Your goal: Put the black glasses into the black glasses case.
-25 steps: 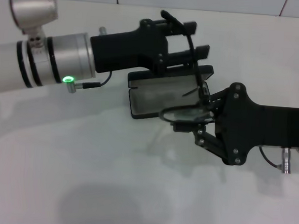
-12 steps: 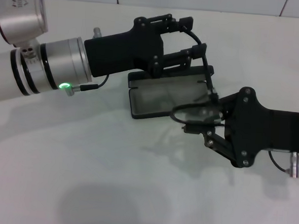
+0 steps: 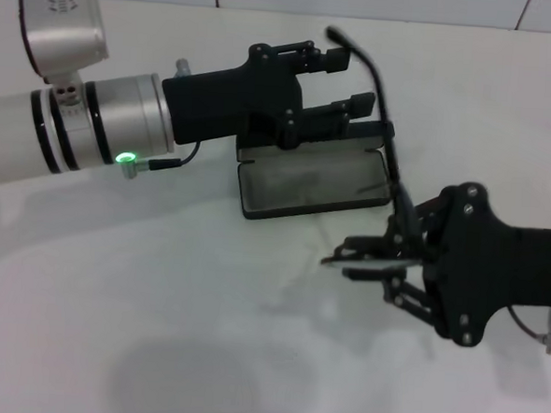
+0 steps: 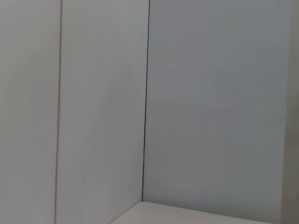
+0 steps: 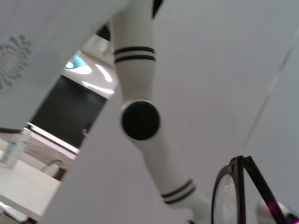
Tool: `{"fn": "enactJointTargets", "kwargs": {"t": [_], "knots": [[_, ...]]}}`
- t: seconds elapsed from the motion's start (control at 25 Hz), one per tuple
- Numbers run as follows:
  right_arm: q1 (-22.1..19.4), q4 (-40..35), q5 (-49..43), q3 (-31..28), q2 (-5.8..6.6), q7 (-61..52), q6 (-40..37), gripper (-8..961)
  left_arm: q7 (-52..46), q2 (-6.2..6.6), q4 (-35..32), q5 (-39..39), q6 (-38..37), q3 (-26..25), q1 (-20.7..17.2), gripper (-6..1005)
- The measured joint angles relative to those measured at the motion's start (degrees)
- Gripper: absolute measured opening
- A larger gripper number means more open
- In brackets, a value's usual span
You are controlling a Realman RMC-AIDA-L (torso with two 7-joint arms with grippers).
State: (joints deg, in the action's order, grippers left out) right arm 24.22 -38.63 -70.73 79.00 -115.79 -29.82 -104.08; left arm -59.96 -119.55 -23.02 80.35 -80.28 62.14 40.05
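Observation:
The black glasses will come to rest on the grey lining inside the open case [image 3: 339, 181], where my right gripper will let go of them.
The black glasses case [image 3: 300, 187] lies open on the white table, grey lining up, its lid under my left gripper [image 3: 351, 80]. That gripper hovers over the case's far edge and is open, with nothing between its fingers. The black glasses [image 3: 387, 176] hang just right of the case. One long temple arm rises past the left fingertips, and the lens end sits low in my right gripper [image 3: 364, 257], which is shut on it near the case's front right corner. In the right wrist view a round lens of the glasses [image 5: 230, 198] shows at the bottom.
White table [image 3: 156, 330] stretches in front and to the left of the case. A tiled wall [image 3: 363, 1] runs along the back. The left wrist view shows wall panels [image 4: 210, 102] and a corner of the white table. In the right wrist view the left arm [image 5: 140, 121] is white with black bands.
My right gripper has pulled the glasses rightwards and nearer, off the open case. The temple arm has slipped out from between the left fingers and now stands free.

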Motion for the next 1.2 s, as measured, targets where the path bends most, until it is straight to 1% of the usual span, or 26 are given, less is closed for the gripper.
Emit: {"fn": "enactJointTargets", "kwargs": {"t": [0.12,0.2,0.36,0.64,0.84,1.2], "knots": [[2.35,2.29,-0.08,2.19,0.02,-2.07,0.25,131,0.17,-0.19,-0.01,-0.73,0.11,0.01,0.61,634],[5.24,5.89,-0.08,3.52,-0.13,-4.04,0.9,132,0.36,-0.26,-0.06,-1.52,0.02,0.01,0.64,635],[8.34,11.2,0.08,4.06,-0.17,-6.55,1.63,135,0.64,-0.29,-0.42,-2.68,-0.32,0.0,0.61,635],[7.99,12.36,1.08,2.15,0.09,-9.51,5.31,139,1.81,-0.25,-0.51,-2.46,-5.56,0.78,0.62,634],[7.71,12.52,1.07,0.93,0.23,-9.95,6.82,142,3.34,-0.15,-0.98,-2.44,-6.26,2.81,0.55,634],[7.69,12.49,0.96,0.68,0.45,-10.55,8.39,148,4.66,-0.09,-1.85,-2.4,-6.98,3.06,0.03,634]]}}
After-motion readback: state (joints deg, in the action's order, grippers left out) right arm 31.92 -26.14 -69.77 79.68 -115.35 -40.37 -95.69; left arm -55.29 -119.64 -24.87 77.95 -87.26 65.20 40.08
